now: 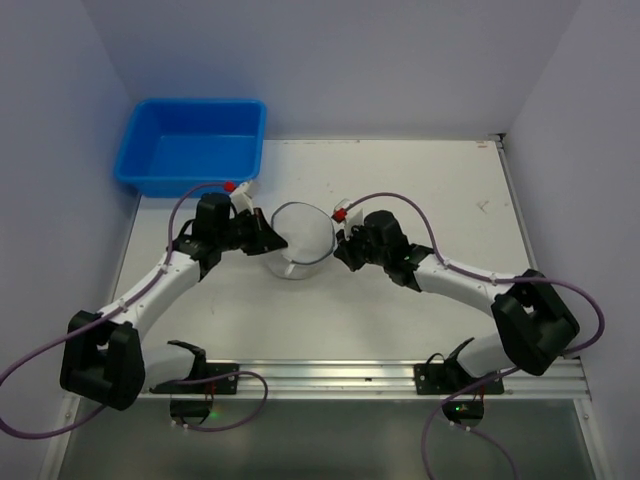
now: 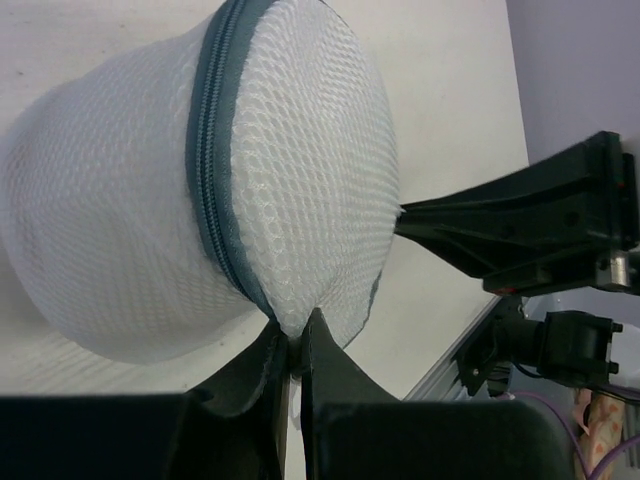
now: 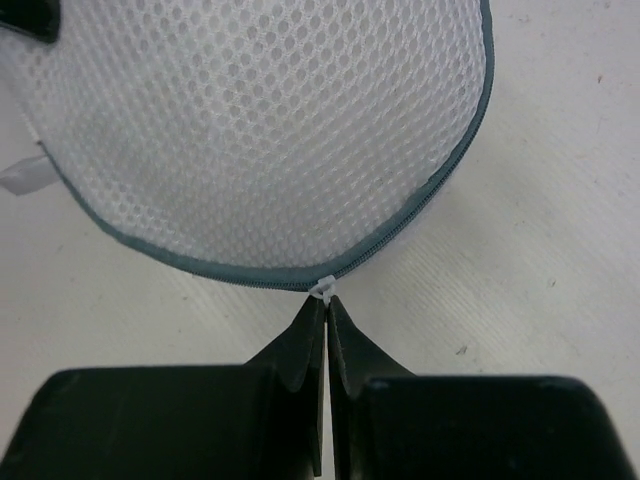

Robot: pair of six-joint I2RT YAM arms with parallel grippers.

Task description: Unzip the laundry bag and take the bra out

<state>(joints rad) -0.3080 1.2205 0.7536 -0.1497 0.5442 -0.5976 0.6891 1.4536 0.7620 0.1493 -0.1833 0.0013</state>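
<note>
I pinch bunched mesh beside the zipper with my left gripper, so it should open and take the zipper band itself (image 2: 238, 268) before my right gripper pulls the zipper pull along.
The laundry bag (image 1: 301, 240), a small round white mesh pouch with a grey-green zipper (image 2: 205, 170) around its rim, sits mid-table between both arms. My left gripper (image 1: 272, 240) is at its left side, shut on a pinch of the mesh (image 2: 290, 335). Opposite it, my right gripper (image 1: 341, 246) touches the bag's right rim. Its fingertips (image 3: 326, 302) are shut on the small white zipper pull (image 3: 325, 288), and the zipper (image 3: 400, 225) still runs shut along the rim. The bra is hidden; only white mesh (image 3: 250, 120) shows.
A blue plastic tub (image 1: 190, 145) stands at the back left corner. A metal rail (image 1: 370, 375) runs along the near edge by the arm bases. Walls close in the table's left, back and right. The right arm (image 2: 530, 225) shows in the left wrist view.
</note>
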